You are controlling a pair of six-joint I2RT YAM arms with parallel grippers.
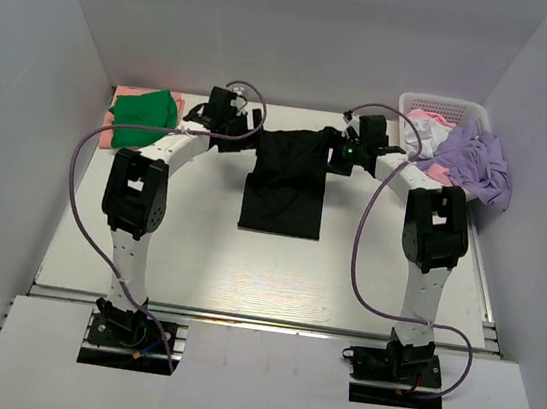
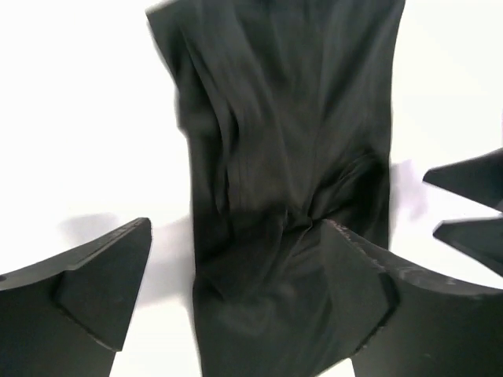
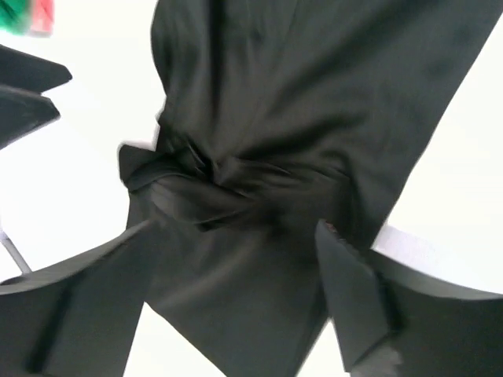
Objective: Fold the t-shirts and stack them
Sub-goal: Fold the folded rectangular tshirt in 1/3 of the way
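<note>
I will next close my left gripper on the near corner (image 1: 241, 226) of the black t-shirt on my left gripper's side.
A black t-shirt (image 1: 286, 186) lies as a long folded strip at the table's middle, its far end bunched between my two grippers. My left gripper (image 1: 247, 132) is at that end's left corner; in the left wrist view (image 2: 236, 228) its jaws stand wide apart with the black cloth (image 2: 283, 118) running between them. My right gripper (image 1: 338, 149) is at the right corner; in the right wrist view (image 3: 234, 228) its jaws are also wide apart over the crumpled cloth (image 3: 299, 86). A green t-shirt (image 1: 147, 115) lies folded on a salmon-pink one (image 1: 112, 129) at the far left.
A white lattice basket (image 1: 447, 108) stands at the far right corner, with a lavender t-shirt (image 1: 476, 161) spilling over its right side and pink cloth (image 1: 428, 117) inside. Grey walls close in the table on both sides and at the back.
</note>
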